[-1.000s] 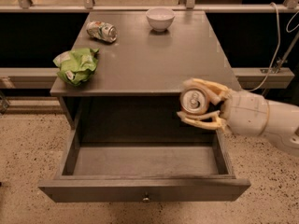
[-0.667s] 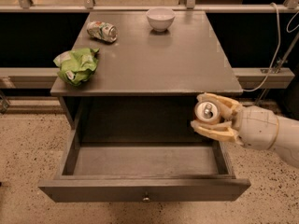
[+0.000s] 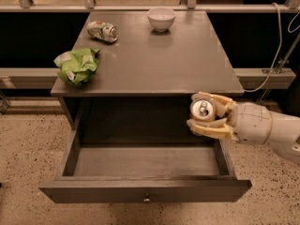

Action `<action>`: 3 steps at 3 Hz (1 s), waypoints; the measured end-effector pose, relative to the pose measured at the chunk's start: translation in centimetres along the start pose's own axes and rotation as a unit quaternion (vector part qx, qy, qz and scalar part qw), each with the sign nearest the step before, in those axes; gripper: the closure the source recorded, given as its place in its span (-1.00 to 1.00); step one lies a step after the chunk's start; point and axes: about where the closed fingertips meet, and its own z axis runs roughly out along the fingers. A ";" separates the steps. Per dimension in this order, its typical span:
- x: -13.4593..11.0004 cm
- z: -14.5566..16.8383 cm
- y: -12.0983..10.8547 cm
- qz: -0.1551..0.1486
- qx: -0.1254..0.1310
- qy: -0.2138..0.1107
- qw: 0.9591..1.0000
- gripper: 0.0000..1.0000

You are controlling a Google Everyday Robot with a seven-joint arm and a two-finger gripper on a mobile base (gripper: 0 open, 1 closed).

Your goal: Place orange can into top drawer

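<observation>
My gripper will release the orange can on the drawer's bare bottom, off-centre (image 3: 120,142) toward the green bag's side. The orange can now hangs over the open drawer.
The orange can (image 3: 202,109) is held by my gripper (image 3: 196,111), with its silver pull-tab top facing the camera. The pale fingers (image 3: 211,129) are closed above and below it. The gripper and can hang over the right rear part of the top drawer (image 3: 145,189), just under the cabinet top's front edge. The drawer is pulled fully open, its grey inside bare, with a small round knob (image 3: 146,199) on its front panel. The arm comes in from the right.
On the grey cabinet top (image 3: 159,60) lie a crushed white-and-green can (image 3: 103,31) at the back left, a white bowl (image 3: 161,18) at the back, and a crumpled green bag (image 3: 77,64) at the left edge. A cable (image 3: 276,46) hangs at the right.
The gripper with the can moved right and slightly down, then came back a little to the left. The drawer and the things on top have not moved.
</observation>
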 end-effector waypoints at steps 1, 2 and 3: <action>2.4 4.2 0.7 0.072 -0.065 -0.016 0.995 1.00; 5.9 11.7 4.8 0.127 -0.159 0.003 0.979 1.00; 7.9 15.4 7.2 0.144 -0.195 0.013 0.970 1.00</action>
